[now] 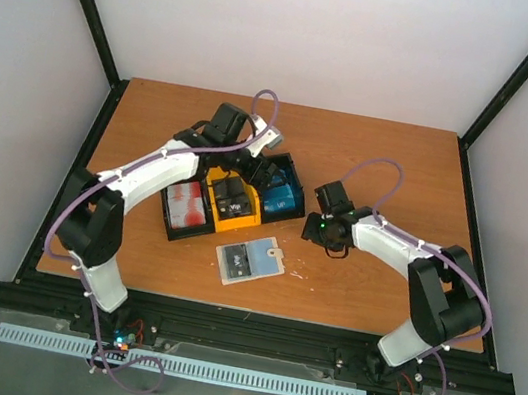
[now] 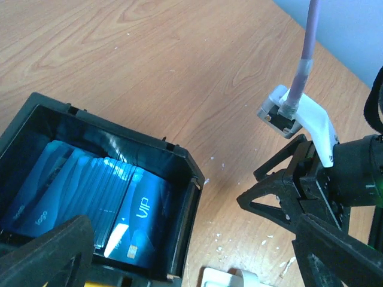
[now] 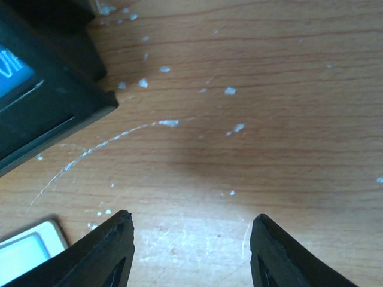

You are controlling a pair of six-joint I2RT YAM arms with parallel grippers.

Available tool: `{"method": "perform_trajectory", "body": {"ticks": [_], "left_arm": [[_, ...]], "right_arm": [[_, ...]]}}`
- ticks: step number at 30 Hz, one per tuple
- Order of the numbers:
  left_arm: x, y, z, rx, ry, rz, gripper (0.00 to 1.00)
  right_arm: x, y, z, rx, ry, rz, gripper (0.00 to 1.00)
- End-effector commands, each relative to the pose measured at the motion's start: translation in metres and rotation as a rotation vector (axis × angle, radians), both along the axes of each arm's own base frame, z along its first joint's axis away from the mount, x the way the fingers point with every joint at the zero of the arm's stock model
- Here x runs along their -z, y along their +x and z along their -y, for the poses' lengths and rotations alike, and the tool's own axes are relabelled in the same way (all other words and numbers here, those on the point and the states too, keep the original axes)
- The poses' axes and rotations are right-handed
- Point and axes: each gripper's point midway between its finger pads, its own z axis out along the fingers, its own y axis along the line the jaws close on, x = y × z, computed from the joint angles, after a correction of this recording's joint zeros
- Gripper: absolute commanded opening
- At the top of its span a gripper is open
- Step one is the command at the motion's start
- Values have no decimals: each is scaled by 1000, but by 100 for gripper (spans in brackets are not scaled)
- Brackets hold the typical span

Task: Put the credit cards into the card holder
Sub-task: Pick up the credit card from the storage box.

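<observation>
The front VIP card (image 1: 285, 205) (image 2: 141, 210) of the blue stack, at the end of the tray's compartment nearest my right gripper, is the next thing my left gripper should close on.
The credit cards stand in stacks in a black-and-yellow tray (image 1: 208, 180): red-and-white (image 1: 186, 207), black (image 1: 233, 198) and blue (image 1: 284, 199). The blue stack, with "VIP" on its front card, lies in the lower left of the left wrist view (image 2: 90, 191). The card holder (image 1: 250, 261) lies open on the table in front of the tray, pale blue inside, snap tab to the right. Its corner shows in the left wrist view (image 2: 230, 278) and the right wrist view (image 3: 30, 254). My left gripper (image 1: 260, 173) (image 2: 191, 239) is open above the blue compartment. My right gripper (image 1: 317, 231) (image 3: 191, 239) is open and empty, low over bare wood right of the tray.
The tray's black corner (image 3: 60, 101) sits just up and left of my right fingers. My right arm's gripper (image 2: 299, 191) shows close by on the right in the left wrist view. White flecks and a scratch mark the wooden table (image 1: 391, 168). Grey walls enclose the table.
</observation>
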Motion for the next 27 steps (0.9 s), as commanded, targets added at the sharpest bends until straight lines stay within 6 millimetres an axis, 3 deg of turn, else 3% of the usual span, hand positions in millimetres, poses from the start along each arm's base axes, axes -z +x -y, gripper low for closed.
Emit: {"method": "perform_trajectory", "body": {"ticks": [1, 5, 9, 16, 23, 27], "left_arm": [[-11, 10, 25, 104, -30, 105, 94], [11, 33, 28, 40, 80, 91, 95], [31, 50, 26, -57, 138, 8, 81], [77, 58, 25, -138, 236, -100, 60], [108, 64, 32, -131, 350, -118, 53], [123, 59, 35, -118, 396, -140, 43]], "right_arm": [[-5, 18, -1, 20, 23, 25, 54], [-3, 29, 0, 20, 38, 33, 54], [-1, 36, -12, -40, 73, 25, 53], [7, 41, -23, -77, 107, 8, 50], [21, 38, -23, -83, 119, -20, 48], [23, 41, -24, -88, 127, -27, 46]]}}
